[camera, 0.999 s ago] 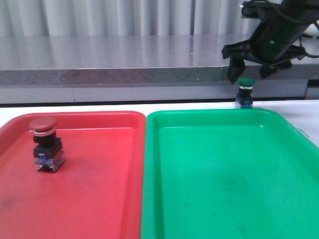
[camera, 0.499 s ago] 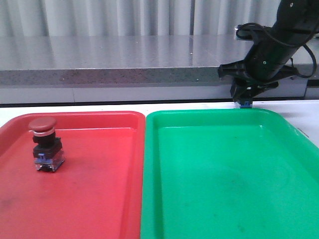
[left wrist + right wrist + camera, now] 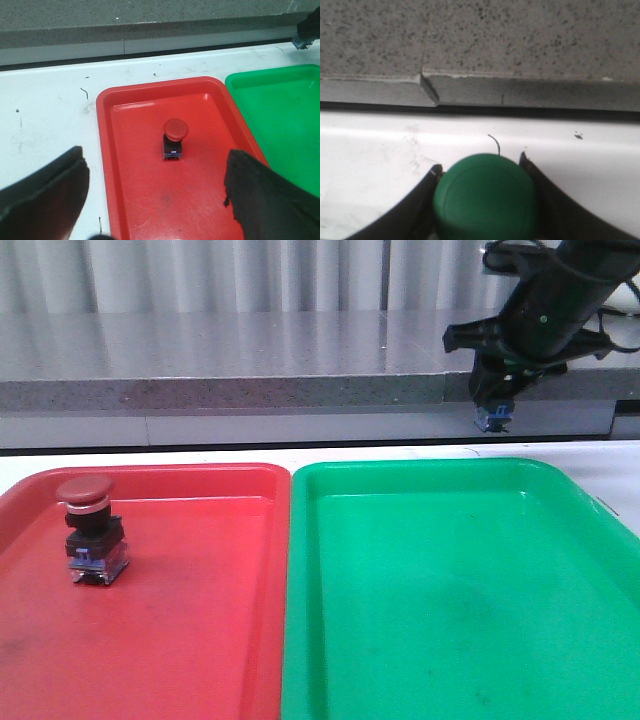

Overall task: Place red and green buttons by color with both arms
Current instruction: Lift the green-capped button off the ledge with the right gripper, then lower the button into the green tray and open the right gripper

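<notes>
The robot's right gripper should release the green button, standing upright around the middle of the green tray (image 3: 481, 581).
The red button (image 3: 90, 530) stands upright in the red tray (image 3: 200, 640), at its far left; it also shows in the left wrist view (image 3: 175, 138). My left gripper (image 3: 155, 195) is open and empty above the near part of that tray. My right gripper (image 3: 495, 400) is shut on the green button (image 3: 485, 200) and holds it in the air behind the far right edge of the green tray (image 3: 450, 620). In the front view only the button's blue base (image 3: 493, 420) shows below the fingers.
The two trays lie side by side on a white table (image 3: 50, 110). A grey stone ledge (image 3: 250, 370) runs along the back of the table. The right arm's black cables hang near the top right.
My right gripper came down over the green button, shut on it and lifted it off the table. The red button and left gripper have not moved.
</notes>
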Robot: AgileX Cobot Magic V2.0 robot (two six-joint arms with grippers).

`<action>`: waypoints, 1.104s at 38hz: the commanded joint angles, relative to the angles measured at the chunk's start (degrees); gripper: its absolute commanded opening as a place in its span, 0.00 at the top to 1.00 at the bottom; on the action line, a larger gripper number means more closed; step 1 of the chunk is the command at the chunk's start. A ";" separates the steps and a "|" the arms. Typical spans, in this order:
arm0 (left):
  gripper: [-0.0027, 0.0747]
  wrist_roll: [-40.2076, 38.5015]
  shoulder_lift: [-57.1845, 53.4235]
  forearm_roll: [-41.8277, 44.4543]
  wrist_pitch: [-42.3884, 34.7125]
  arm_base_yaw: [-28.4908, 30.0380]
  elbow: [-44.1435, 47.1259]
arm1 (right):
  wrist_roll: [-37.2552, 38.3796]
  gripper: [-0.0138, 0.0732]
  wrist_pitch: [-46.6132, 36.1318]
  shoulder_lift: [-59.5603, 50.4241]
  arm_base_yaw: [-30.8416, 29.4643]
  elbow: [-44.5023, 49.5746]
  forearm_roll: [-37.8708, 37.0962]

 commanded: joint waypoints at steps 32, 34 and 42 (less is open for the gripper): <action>0.26 -0.54 0.21 0.28 -3.86 0.04 -1.53 | -6.67 0.55 -13.92 -37.44 18.58 45.94 -0.66; 0.26 -0.54 0.21 0.28 -3.86 0.04 -1.53 | -6.67 0.55 -16.93 -36.49 18.63 47.24 -0.66; 0.26 -0.54 0.21 0.28 -3.86 0.04 -1.53 | -6.67 0.55 -22.38 -31.84 18.63 48.13 -0.66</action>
